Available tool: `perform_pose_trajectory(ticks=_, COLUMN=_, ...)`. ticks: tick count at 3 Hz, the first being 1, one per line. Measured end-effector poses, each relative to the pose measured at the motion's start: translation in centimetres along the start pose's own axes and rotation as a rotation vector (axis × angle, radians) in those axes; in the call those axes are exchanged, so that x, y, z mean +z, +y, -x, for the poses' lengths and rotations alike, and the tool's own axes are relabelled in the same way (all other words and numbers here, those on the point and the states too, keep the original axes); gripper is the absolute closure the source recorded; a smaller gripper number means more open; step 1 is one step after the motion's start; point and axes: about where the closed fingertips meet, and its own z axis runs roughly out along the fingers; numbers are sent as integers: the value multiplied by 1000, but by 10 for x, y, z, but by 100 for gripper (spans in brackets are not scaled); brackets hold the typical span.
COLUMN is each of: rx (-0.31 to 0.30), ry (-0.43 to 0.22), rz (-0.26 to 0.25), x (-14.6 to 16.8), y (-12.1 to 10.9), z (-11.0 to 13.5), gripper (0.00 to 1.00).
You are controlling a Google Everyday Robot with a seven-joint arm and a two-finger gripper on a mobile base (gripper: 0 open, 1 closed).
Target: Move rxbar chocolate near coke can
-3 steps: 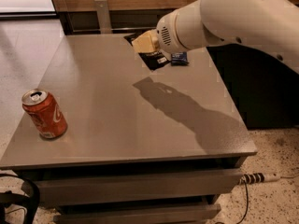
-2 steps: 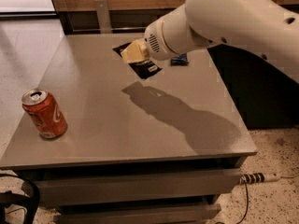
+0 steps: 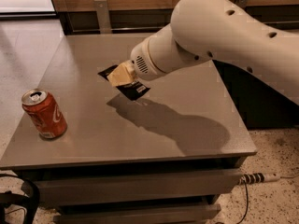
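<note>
I will use my gripper to set the rxbar chocolate down and let go of it on the grey tabletop [image 3: 90, 107] beside the coke can, a little toward the back.
The coke can [image 3: 44, 114], red with a silver top, stands upright near the front left corner of the grey table [image 3: 196, 97]. My gripper [image 3: 122, 74], with tan fingers at the end of the white arm, is shut on the rxbar chocolate [image 3: 131, 88], a flat black-wrapped bar. It holds the bar tilted above the middle of the table, to the right of and behind the can. The bar's shadow falls on the tabletop just below it. The gripper covers part of the wrapper.
The white arm [image 3: 219, 36] reaches in from the upper right over the back right of the table. A wooden wall with a metal bracket [image 3: 103, 13] runs behind. A power strip [image 3: 259, 177] lies on the floor at the lower right.
The gripper has carried the black bar from the table's back right toward the left and forward, closer to the can. The can has not moved.
</note>
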Motion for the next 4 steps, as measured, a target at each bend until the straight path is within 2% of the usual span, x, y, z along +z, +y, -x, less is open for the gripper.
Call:
perform_pose_trajectory(ticks=2, rx=-18, ry=7, rz=19, x=6, y=8, z=1, gripper=100)
perform_pose_trajectory(ticks=4, rx=-64, ry=38, rz=49, x=39, y=43, z=1, gripper=100)
